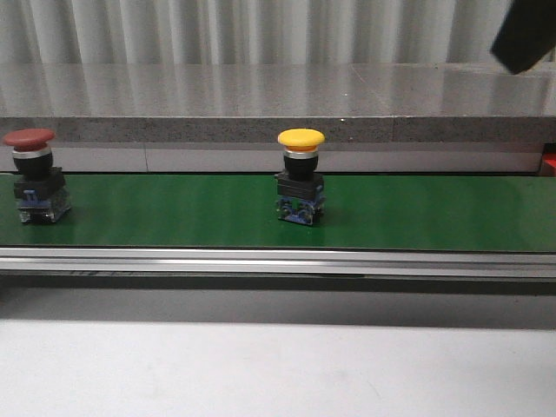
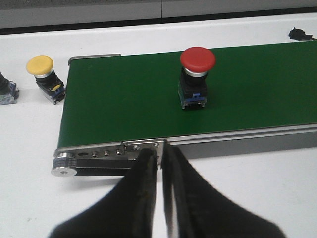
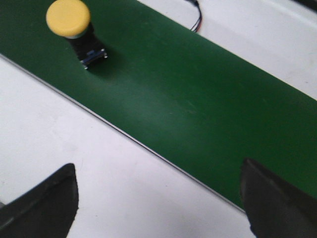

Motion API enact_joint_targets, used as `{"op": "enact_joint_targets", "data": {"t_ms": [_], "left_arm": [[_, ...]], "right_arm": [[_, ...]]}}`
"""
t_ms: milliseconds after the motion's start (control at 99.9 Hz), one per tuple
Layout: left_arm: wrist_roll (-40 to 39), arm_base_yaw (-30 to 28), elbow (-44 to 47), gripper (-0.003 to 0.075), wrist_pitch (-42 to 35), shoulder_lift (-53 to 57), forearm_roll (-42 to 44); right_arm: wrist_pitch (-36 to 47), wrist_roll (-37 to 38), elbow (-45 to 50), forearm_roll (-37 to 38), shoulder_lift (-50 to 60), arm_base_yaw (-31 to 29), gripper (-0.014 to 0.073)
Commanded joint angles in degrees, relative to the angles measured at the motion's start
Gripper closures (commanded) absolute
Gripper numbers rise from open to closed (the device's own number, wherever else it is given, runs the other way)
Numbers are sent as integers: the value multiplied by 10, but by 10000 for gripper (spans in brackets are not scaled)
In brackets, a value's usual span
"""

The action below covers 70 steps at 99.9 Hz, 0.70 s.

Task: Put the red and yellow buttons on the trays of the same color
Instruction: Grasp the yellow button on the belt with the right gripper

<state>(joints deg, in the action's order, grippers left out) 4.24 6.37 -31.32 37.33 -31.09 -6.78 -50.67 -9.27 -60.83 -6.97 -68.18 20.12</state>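
Observation:
The robot's right gripper needs to next move to the upright yellow button on the green belt and close on the button's black body (image 1: 301, 167) (image 3: 86, 43) below its cap.
A red button (image 1: 29, 139) stands upright at the left end of the green belt (image 1: 417, 213), also seen in the left wrist view as the red button (image 2: 197, 59). A yellow button (image 1: 301, 139) stands upright mid-belt; the right wrist view shows this yellow button (image 3: 68, 17) far from the fingers. My left gripper (image 2: 161, 156) is shut and empty, hovering over the belt's near rail, short of the red button. My right gripper (image 3: 158, 193) is wide open over the white table beside the belt edge. Only a corner of a red tray is in view, at the right edge.
Another yellow button (image 2: 40, 64) stands upright on the white table off the belt's end, next to a dark part (image 2: 6, 91) at the frame edge. A grey ledge (image 1: 278, 100) runs behind the belt. A cable (image 3: 197, 15) lies beyond the belt.

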Motion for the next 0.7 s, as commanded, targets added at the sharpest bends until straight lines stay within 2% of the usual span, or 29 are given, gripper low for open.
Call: {"op": "enact_joint_targets", "data": {"t_ms": [0,240,610,690], "left_arm": [[0,5,-16,726,-41,-1,-8],[0,5,-16,726,-41,-1,-8],[0,5,-16,726,-41,-1,-8],[0,5,-16,726,-41,-1,-8]], "right_arm": [[1,-7,-48,1,-38,22,-60],[-16,-31,-134,1,-168,62,-60],[-23,-52,-235,1,-310,62,-60],[-30,-59,-249,1,-335,60,-30]]}}
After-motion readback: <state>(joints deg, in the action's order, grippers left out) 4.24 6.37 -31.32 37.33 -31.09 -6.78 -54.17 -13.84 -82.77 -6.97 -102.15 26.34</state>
